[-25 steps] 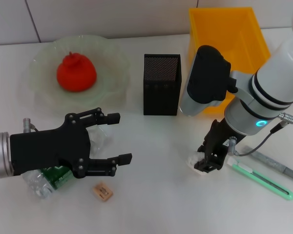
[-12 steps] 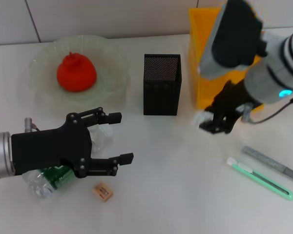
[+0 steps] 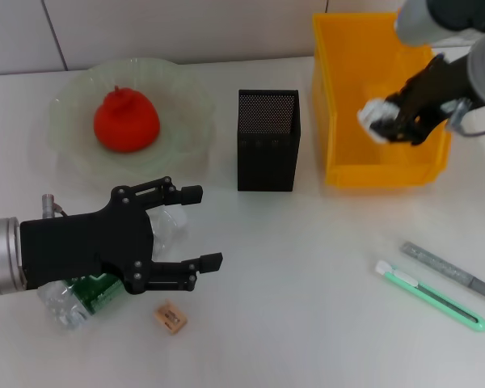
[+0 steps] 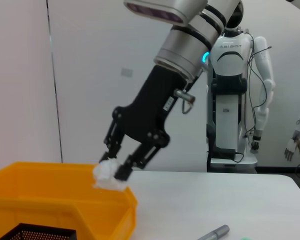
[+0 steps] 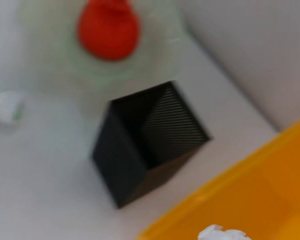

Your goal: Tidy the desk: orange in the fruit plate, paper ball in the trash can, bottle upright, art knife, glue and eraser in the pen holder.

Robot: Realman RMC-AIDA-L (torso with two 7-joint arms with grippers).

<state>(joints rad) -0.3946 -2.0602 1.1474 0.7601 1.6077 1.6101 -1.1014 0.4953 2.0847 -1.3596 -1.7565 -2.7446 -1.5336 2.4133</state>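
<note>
My right gripper should drop the paper ball inside the yellow trash can (image 3: 369,122), toward its side nearest the pen holder.
My right gripper (image 3: 386,124) is shut on the white paper ball (image 3: 373,119) and holds it over the yellow trash can (image 3: 338,97); the left wrist view shows the ball (image 4: 109,175) just above the bin's rim (image 4: 50,192). The orange (image 3: 126,120) rests in the green fruit plate (image 3: 186,105). The clear bottle (image 3: 77,297) lies on its side at the near left, partly under my open left gripper (image 3: 202,227). A tan eraser (image 3: 170,318) lies beside it. The green art knife (image 3: 432,297) and grey glue stick (image 3: 449,271) lie at the near right. The black mesh pen holder (image 3: 267,139) stands in the middle.
The pen holder stands close to the trash can's left wall. The white tabletop (image 3: 307,275) stretches between the eraser and the art knife. A white humanoid robot (image 4: 237,85) stands far behind the table.
My right gripper lifted the paper ball off the table near the art knife and carried it up and back over the trash can. The left gripper stayed put.
</note>
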